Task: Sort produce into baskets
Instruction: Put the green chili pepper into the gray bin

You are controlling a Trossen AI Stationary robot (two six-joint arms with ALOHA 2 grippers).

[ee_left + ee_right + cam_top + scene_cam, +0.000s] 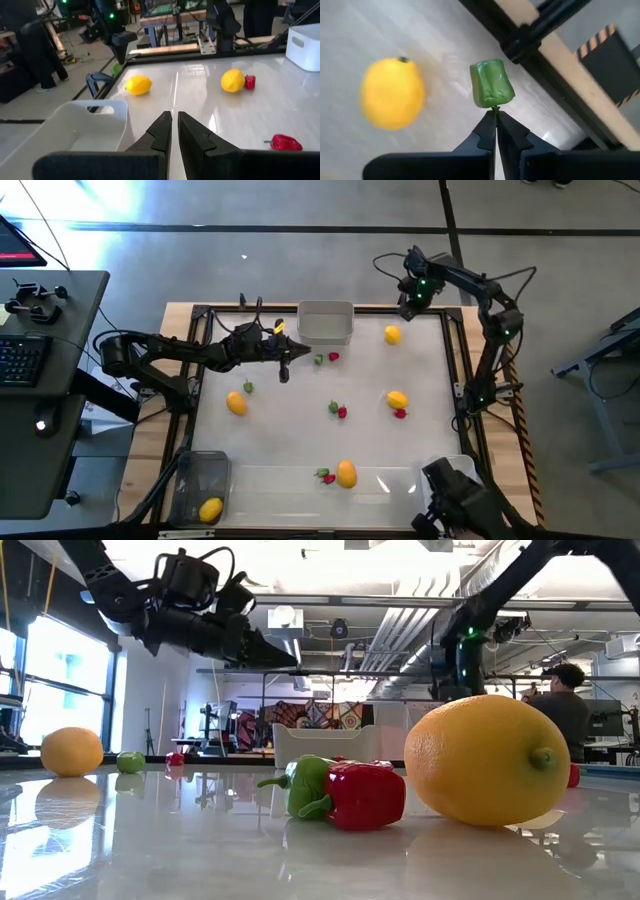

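Next, my right gripper sets the green pepper down in the middle of the pale grey bin (326, 327).
My right gripper (408, 308) is raised over the table's far right corner, shut on a small green pepper (491, 83) that hangs above a lemon (392, 334). My left gripper (288, 362) is shut and empty, held above the table beside the pale grey bin (326, 322) at the far edge. Lemons (236, 403) (398, 399) (346, 473), green pieces (319, 359) (333, 407) and red pieces (333, 356) (342, 412) lie scattered on the table. The clear dark bin (200, 480) at the near left holds one lemon (210, 510). The white bin (305, 45) stands at the near right. My right gripper pinches the green pepper's thin stem (495, 108) between its two fingertips (487, 122). The fingers point down from above. The pepper hangs below them, lifted clear of the table.
A dark frame rail (455, 360) runs round the table's edges. A dark object hangs over the near right corner. A desk with a keyboard (20, 360) is to the left. A person (560, 705) stands in the room behind.
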